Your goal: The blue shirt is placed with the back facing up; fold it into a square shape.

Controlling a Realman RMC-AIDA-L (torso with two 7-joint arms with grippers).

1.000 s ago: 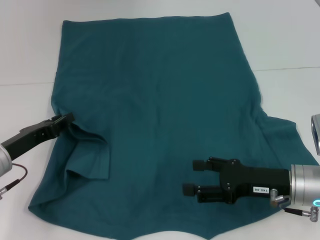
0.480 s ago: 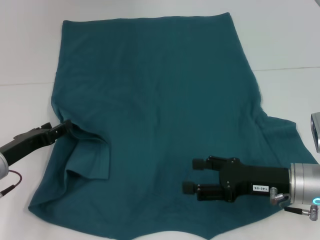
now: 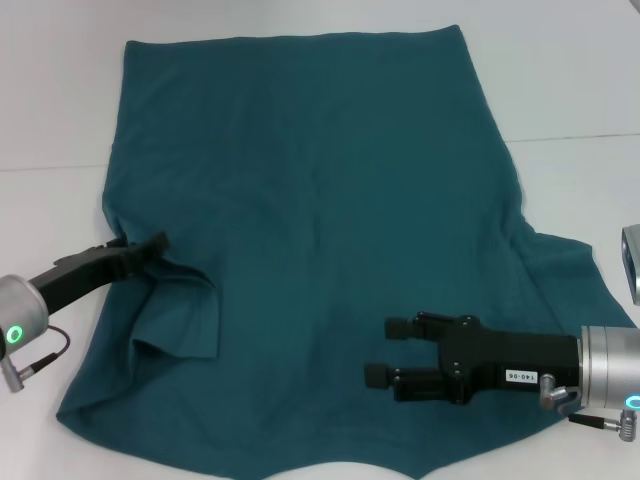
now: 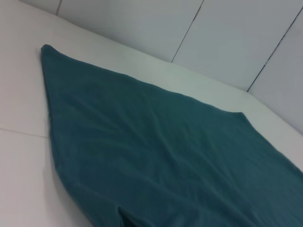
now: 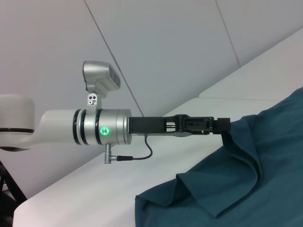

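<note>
I will take the far corner of the folded-in sleeve with my left gripper and pull it flat toward the shirt's middle (image 3: 205, 224), because the sleeve bunches at the shirt's edge.
The blue shirt (image 3: 320, 200) lies spread on the white table, plain side up, hem at the far end. Its left sleeve is folded in, with a bunched flap (image 3: 180, 310). My left gripper (image 3: 155, 243) is at the shirt's left edge by that fold, shut on the cloth. In the right wrist view the left gripper (image 5: 225, 125) has the shirt (image 5: 265, 179) peaked up at its tip. My right gripper (image 3: 388, 352) hovers open over the shirt's near right part, fingers pointing left, nothing between them. The left wrist view shows only the shirt (image 4: 165, 142) lying flat.
The grey device (image 3: 631, 262) at the right edge of the head view is my right arm's wrist camera. A seam line (image 3: 580, 137) crosses the table. Bare table lies left, right and beyond the shirt.
My left gripper drew back to the left, then pushed right into the shirt's left edge at the sleeve fold. The right arm has stayed still.
</note>
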